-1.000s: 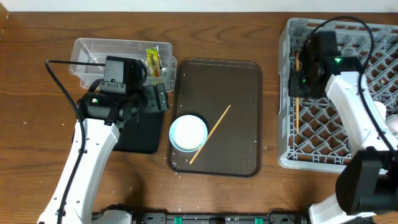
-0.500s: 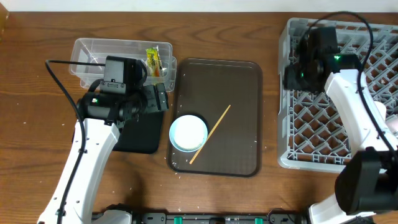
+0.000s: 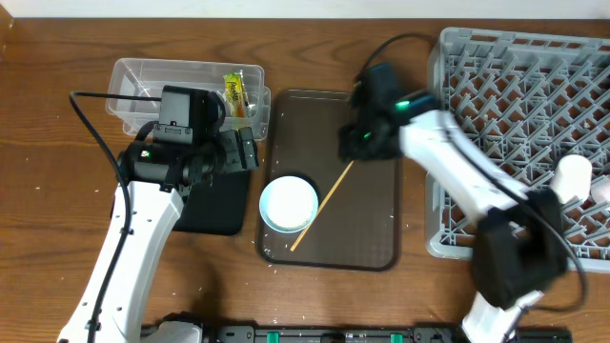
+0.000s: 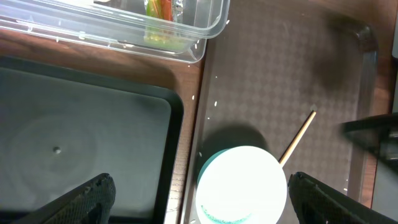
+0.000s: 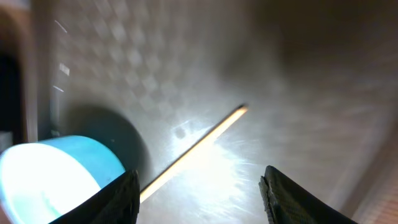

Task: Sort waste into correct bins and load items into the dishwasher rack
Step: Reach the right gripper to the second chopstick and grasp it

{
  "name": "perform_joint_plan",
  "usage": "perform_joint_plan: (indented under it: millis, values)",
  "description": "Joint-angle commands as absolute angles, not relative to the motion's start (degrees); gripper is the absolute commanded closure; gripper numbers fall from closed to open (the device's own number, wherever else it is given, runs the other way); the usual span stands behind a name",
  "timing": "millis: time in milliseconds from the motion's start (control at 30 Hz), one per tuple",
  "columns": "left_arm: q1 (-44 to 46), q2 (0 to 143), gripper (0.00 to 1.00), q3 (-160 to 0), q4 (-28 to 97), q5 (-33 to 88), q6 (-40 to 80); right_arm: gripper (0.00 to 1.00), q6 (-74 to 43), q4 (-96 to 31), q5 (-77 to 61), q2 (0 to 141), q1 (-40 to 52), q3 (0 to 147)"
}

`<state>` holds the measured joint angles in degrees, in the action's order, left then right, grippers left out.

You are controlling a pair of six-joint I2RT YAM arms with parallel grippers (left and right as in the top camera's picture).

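Observation:
The chopstick has one end that points away from the pale blue-white bowl. Next, my right gripper closes on the chopstick's upper part [image 3: 336, 184] [image 5: 191, 152], a little in from that end.
One wooden chopstick [image 3: 322, 206] lies slantwise on the brown serving tray [image 3: 372, 229], its lower end beside the pale blue-white bowl [image 3: 289, 203]. My right gripper [image 3: 355, 145] hovers open just above the chopstick's upper end [image 5: 193, 149], with nothing between its fingers. The left gripper [image 3: 246, 148] is wide open over the edge of the black tray [image 3: 214, 205], and the bowl [image 4: 242, 183] shows between its fingertips from above. The green-and-yellow wrapper [image 3: 234, 95] lies in the clear tub [image 3: 152, 86]. The grey dishwasher rack [image 3: 515, 105] stands at the right.
A white cup [image 3: 574, 173] sits at the rack's right side. A few white grains [image 4: 216, 103] dot the serving tray's left rim. Bare wooden tabletop [image 3: 38, 143] lies left of the tub and along the front.
My right arm has swung from the rack leftward to above the serving tray, and its jaws have opened. The left arm has not moved.

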<state>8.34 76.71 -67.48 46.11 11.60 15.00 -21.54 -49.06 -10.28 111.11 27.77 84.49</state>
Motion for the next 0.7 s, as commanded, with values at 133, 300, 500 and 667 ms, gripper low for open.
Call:
perform_joint_plan:
  millis: [133, 300, 500, 667]
  values:
    - [8.1, 76.84, 0.08, -67.83, 46.26, 10.85, 15.05, 0.38, -31.51, -49.3, -7.07, 121.45, 34.28, 84.97]
    - [8.1, 76.84, 0.08, -67.83, 46.26, 10.85, 15.05, 0.45, -31.55, -49.6, -5.91, 123.96, 34.89, 84.97]
    - [8.1, 76.84, 0.08, -67.83, 46.26, 10.83, 15.05, 0.7, -31.68, -50.65, 0.34, 124.14, 33.67, 84.97]
    - [8.1, 76.84, 0.08, -67.83, 46.26, 10.85, 15.05, 0.98, -31.11, -50.83, 0.64, 124.14, 29.93, 84.97]
